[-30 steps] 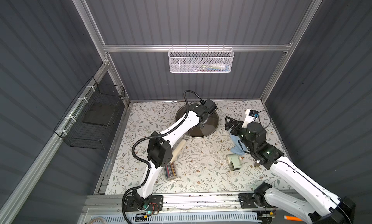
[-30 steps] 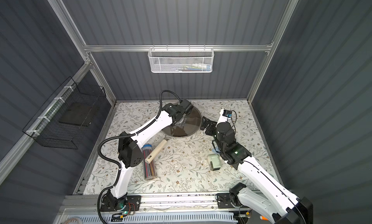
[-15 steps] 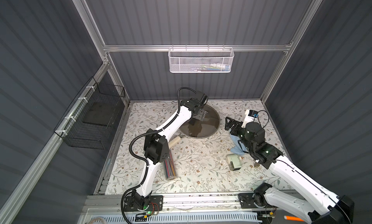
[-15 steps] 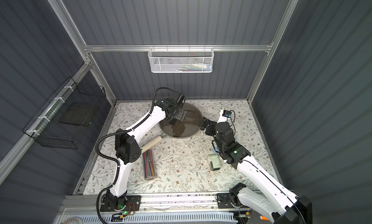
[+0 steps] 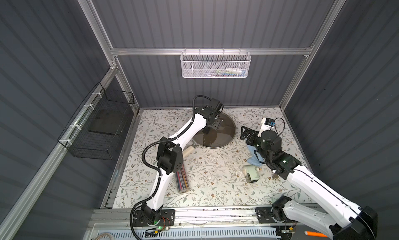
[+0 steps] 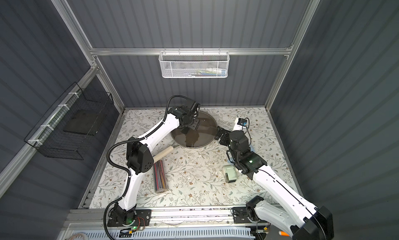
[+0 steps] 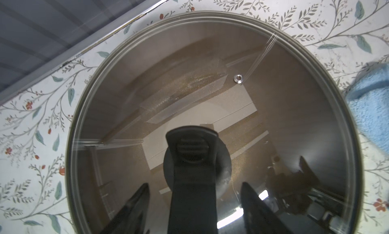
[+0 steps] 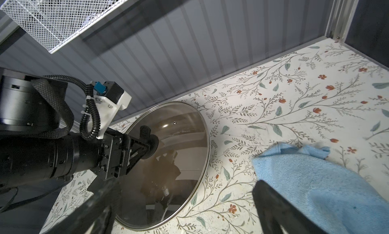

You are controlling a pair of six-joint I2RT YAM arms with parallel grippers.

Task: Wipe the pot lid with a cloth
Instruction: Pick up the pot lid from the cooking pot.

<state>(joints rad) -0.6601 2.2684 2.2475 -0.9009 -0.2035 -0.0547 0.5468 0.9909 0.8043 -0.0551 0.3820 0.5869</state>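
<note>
Next, my right gripper goes down to the crumpled middle point(image 5: 259, 151) point(image 8: 320, 193) of the light blue cloth and closes there, because the lid needs wiping.
The pot lid point(image 5: 225, 131) point(image 6: 204, 132), clear glass with a thin metal rim, sits on a dark brown pan at the back middle of the table. My left gripper point(image 5: 212, 125) point(image 6: 192, 125) reaches down over its centre. In the left wrist view the left gripper point(image 7: 194, 185) is open, its fingers on either side of the long black handle point(image 7: 193, 159), with a gap on each side. My right gripper point(image 5: 245, 134) point(image 8: 185, 212) hangs open just right of the lid point(image 8: 179, 138), holding nothing. The light blue cloth point(image 5: 253, 160) point(image 8: 315, 176) point(image 7: 374, 108) lies crumpled on the table under the right arm.
The pan's cream handle point(image 5: 187, 151) sticks out toward the front left. A tube of coloured pencils point(image 5: 182, 180) lies by the left arm. A pale green and white roll-shaped object point(image 5: 251, 174) sits near the cloth. A white mesh basket point(image 5: 216, 66) hangs on the back wall, a black wire basket point(image 5: 97, 128) on the left wall.
My left arm has swung left off the lid's right side and come over the handle, and its jaws have narrowed around it. The right arm has barely moved.
</note>
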